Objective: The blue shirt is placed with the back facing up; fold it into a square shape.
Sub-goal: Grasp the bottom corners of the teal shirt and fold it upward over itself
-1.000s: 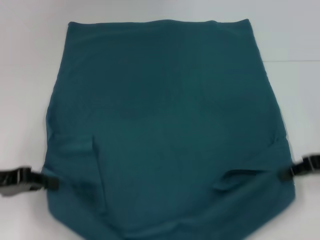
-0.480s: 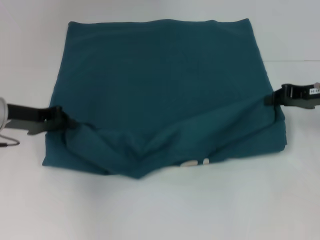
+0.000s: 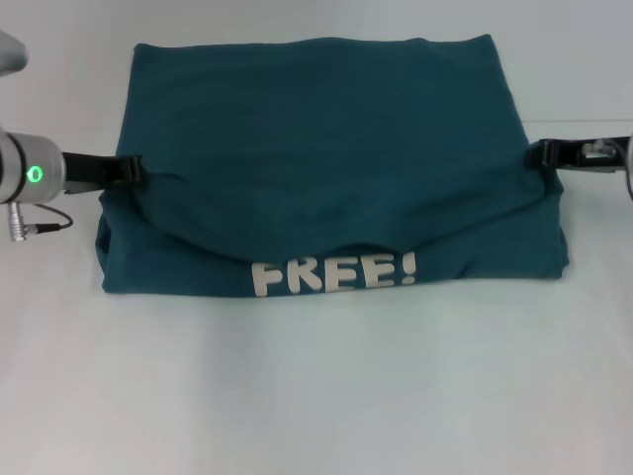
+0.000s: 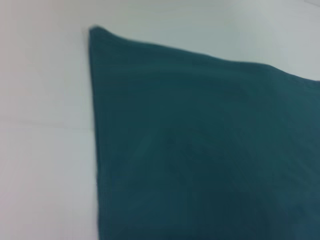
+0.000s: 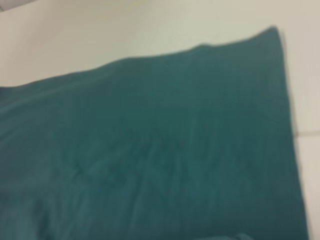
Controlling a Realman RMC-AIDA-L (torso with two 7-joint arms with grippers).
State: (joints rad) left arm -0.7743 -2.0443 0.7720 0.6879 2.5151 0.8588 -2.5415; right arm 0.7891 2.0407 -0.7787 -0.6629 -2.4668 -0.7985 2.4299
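Note:
Next, my left gripper releases the lifted corner of the blue shirt on the flat far part, just inside its side edge (image 3: 140,147).
The blue shirt (image 3: 316,139) lies on the white table, its near part lifted and carried over the far part. White "FREE!" lettering (image 3: 333,274) shows on the turned-up underside along the near fold. My left gripper (image 3: 134,170) is shut on the shirt's left edge, and my right gripper (image 3: 542,155) is shut on its right edge. The fabric sags in an arc between them. The left wrist view shows only plain blue shirt (image 4: 200,150) cloth and a far corner; the right wrist view shows the blue shirt (image 5: 150,150) the same way, with no fingers in either.
The white table (image 3: 316,396) surrounds the shirt. A table seam (image 3: 579,121) runs along the far right. A cable (image 3: 45,226) hangs from my left wrist beside the shirt's left side.
Both grippers have carried the shirt's near edge away from me and over the far part. The near fold line moved farther off, and the "FREE!" lettering has come into full view.

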